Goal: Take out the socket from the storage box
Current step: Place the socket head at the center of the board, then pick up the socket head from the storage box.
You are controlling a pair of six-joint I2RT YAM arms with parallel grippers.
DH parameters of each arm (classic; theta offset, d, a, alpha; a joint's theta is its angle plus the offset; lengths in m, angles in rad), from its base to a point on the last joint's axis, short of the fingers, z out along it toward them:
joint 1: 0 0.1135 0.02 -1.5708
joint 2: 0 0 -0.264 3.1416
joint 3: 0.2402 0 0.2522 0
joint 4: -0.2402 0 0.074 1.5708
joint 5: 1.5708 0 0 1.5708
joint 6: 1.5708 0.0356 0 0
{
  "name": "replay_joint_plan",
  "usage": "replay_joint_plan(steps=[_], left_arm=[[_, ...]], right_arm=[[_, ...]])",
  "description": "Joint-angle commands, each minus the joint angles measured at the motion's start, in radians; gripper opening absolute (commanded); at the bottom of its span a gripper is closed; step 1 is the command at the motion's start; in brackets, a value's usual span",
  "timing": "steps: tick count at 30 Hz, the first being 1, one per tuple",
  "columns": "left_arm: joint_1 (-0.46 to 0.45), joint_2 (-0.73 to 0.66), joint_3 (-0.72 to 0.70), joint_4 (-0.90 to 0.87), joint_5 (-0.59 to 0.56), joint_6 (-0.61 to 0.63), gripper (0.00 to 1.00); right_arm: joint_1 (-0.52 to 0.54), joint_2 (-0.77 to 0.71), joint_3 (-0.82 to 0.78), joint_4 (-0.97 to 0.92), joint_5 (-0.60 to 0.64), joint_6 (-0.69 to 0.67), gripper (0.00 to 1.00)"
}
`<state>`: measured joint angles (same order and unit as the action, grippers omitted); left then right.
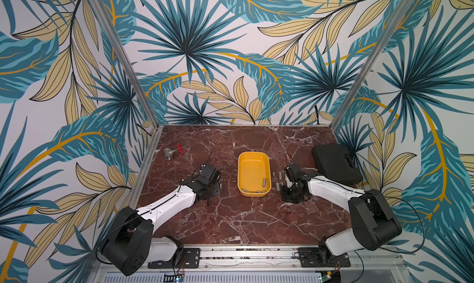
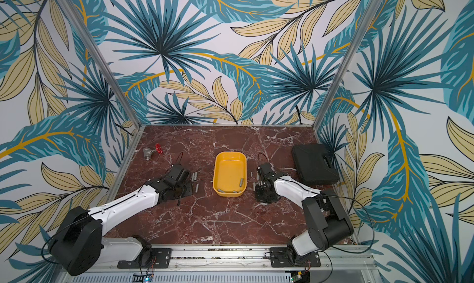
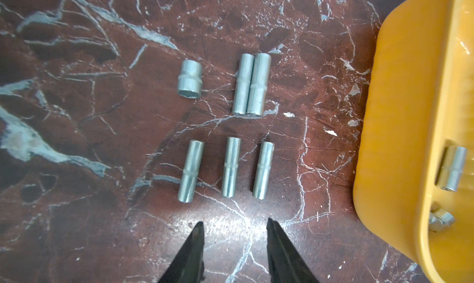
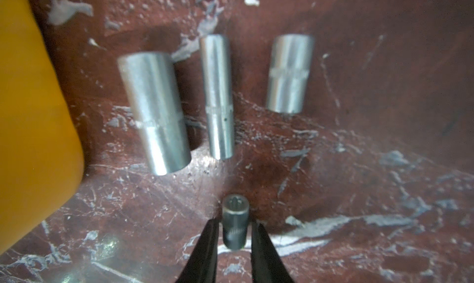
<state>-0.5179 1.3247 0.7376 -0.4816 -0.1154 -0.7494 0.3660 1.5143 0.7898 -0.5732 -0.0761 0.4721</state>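
The long steel socket point(image 1: 264, 182) point(image 3: 450, 168) is inside the yellow storage box, along the box's side nearest my right gripper. My left gripper closes on it next.
The yellow storage box point(image 1: 252, 154) stands mid-table in both top views, its near end holding several steel sockets point(image 1: 264, 182). My right gripper point(image 4: 235, 221) is down at the table just right of the box point(image 4: 33, 115). Its jaws straddle a small dark socket point(image 4: 234, 215) lying on the marble, with a thin gap on each side. Three larger sockets point(image 4: 154, 112) lie ahead of it. My left gripper point(image 3: 235, 221) hovers open and empty left of the box point(image 3: 400, 115), with several sockets point(image 3: 230, 166) in rows on the table before it.
A closed black hard-shell case point(image 1: 336, 163) lies at the right edge. A metal valve with a red handwheel point(image 1: 173, 152) sits far left at the back. Patterned walls and aluminium posts enclose the marble table point(image 1: 230, 217).
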Motion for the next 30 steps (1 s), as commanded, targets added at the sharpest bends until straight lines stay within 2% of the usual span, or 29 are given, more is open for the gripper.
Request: replay_joint_plan(steps=[1, 8, 16, 20, 30], left_arm=[[-0.002, -0.002, 0.013, 0.018, 0.003, 0.007, 0.43], [-0.015, 0.006, 0.065, -0.004, 0.006, 0.037, 0.44], [-0.088, 0.095, 0.275, -0.042, 0.005, 0.125, 0.46], [-0.135, 0.206, 0.416, -0.042, 0.026, 0.173, 0.46], [-0.230, 0.560, 0.741, -0.090, 0.140, 0.262, 0.45]], right_arm=[[-0.004, 0.007, -0.004, -0.014, -0.004, 0.012, 0.27], [-0.005, -0.037, 0.026, -0.054, -0.001, 0.008, 0.29], [-0.005, -0.134, 0.102, -0.121, 0.036, -0.005, 0.32], [-0.010, -0.179, 0.131, -0.131, 0.070, -0.008, 0.32], [-0.041, -0.165, 0.181, -0.137, 0.071, -0.022, 0.32]])
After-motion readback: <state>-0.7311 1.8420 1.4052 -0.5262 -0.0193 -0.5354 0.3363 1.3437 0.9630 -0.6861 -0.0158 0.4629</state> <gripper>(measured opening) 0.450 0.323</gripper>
